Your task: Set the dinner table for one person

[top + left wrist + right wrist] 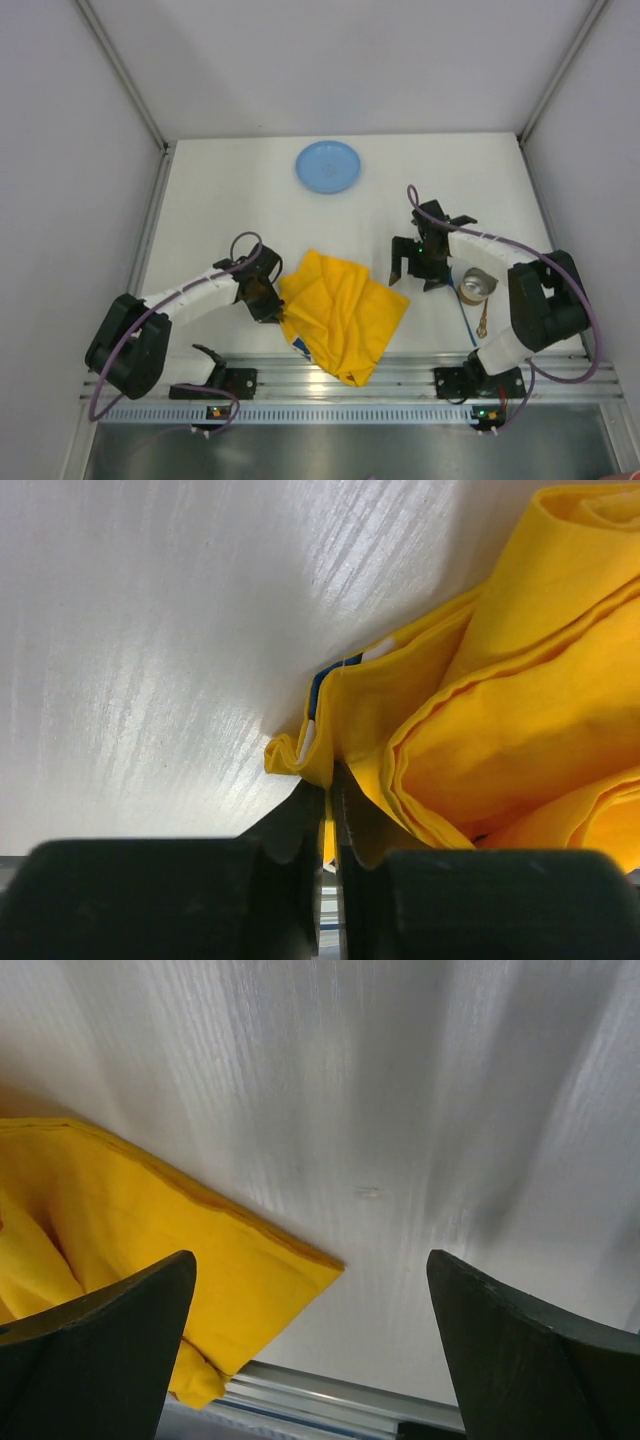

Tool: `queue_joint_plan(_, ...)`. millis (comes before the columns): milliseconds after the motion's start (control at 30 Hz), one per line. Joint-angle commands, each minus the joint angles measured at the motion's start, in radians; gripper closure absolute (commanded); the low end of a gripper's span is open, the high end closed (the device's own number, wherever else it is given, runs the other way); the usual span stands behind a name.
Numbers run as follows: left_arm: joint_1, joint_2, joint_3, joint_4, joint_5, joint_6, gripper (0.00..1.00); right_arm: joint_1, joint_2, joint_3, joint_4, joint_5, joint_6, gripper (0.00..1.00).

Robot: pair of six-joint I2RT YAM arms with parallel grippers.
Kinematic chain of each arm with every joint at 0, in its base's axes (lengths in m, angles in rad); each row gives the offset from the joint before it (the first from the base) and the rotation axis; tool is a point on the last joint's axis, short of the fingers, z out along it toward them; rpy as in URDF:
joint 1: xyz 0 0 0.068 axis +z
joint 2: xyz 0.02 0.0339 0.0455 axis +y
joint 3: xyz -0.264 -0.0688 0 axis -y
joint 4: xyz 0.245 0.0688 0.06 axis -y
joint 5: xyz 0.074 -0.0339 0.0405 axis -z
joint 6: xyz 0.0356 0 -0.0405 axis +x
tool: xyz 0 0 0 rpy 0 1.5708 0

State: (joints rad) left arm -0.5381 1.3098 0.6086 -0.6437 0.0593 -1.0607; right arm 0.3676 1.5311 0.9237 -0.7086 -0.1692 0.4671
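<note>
The robot's right gripper will next close on the corner (405, 302) (328, 1277) of the yellow cloth nearest the metal cup, because the left gripper holds the cloth's far edge.
The dinner table (230, 200) is a large white top between grey walls. A folded yellow cloth (343, 314) lies near its front middle. My left gripper (272, 300) is shut on the cloth's left edge; in the left wrist view the gripper (328, 792) pinches a yellow fold (300, 755). My right gripper (415, 276) is open and empty above the cloth's right corner (300, 1255), not touching it. A blue plate (328, 166) sits at the back middle. A metal cup (476, 285) and a small utensil (482, 322) lie by the right arm.
Grey walls (70, 200) close in the table's left, right and back. An aluminium rail (350, 385) runs along the front edge by the arm bases. A thin blue stick-like item (467, 320) lies next to the cup.
</note>
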Motion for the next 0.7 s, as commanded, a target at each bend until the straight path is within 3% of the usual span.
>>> queue_joint_plan(0, -0.003, 0.049, -0.036, 0.082, -0.113, 0.008, 0.92, 0.051, 0.032, -0.040, 0.069, 0.013, -0.010, 0.02)
queue_joint_plan(133, -0.002, 0.055, -0.036, 0.073, -0.113, 0.021, 0.98, 0.094, 0.057, -0.100, 0.127, -0.022, 0.013, 0.11)
queue_joint_plan(333, 0.000, 0.069, -0.012, 0.049, -0.122, 0.033, 1.00, 0.186, 0.057, -0.135, 0.169, -0.056, 0.071, 0.34)
queue_joint_plan(433, -0.002, 0.075, -0.003, 0.038, -0.119, 0.036, 1.00, 0.220, 0.069, -0.135, 0.173, -0.081, 0.091, 0.50)
queue_joint_plan(567, -0.002, 0.063, 0.013, 0.024, -0.116, 0.041, 1.00, 0.270, 0.066, -0.144, 0.179, -0.098, 0.117, 0.85)
queue_joint_plan(667, 0.000, 0.049, 0.034, 0.000, -0.122, 0.050, 1.00, 0.289, 0.058, -0.145, 0.179, -0.105, 0.125, 1.00)
